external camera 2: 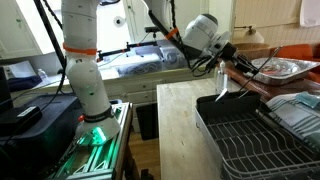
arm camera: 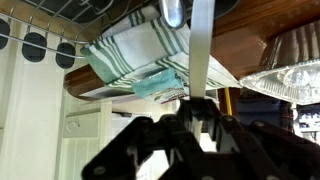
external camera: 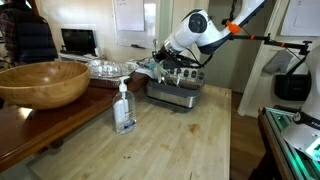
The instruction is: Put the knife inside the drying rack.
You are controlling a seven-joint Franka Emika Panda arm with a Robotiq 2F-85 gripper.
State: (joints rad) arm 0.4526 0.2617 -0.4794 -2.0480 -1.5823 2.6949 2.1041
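Observation:
My gripper is holding the knife just above the rack's edge. It will release it inside the drying rack's end (external camera: 166,77) (arm camera: 200,14) beside the striped towel, among the dark upright pieces.
The silver-grey drying rack (external camera: 172,95) stands on the pale wooden counter, and it also shows in an exterior view (external camera 2: 250,135). My gripper (external camera: 168,68) hovers just above its edge. It is shut on the knife (arm camera: 201,50), whose narrow pale blade runs straight out from between the fingers (arm camera: 200,110) in the wrist view. In an exterior view the knife (external camera 2: 220,88) hangs down from the gripper (external camera 2: 254,69) over the rack's end. The rack's wires and dark upright pieces (arm camera: 50,45) show in the wrist view. The knife's handle sticks up above the fingers in an exterior view.
A big wooden bowl (external camera: 45,82) sits on the dark table beside the counter. A soap bottle (external camera: 124,108) stands in front of the rack. A crinkled foil tray (external camera: 105,68) lies behind it (external camera 2: 285,68). A striped towel (arm camera: 140,55) lies by the rack.

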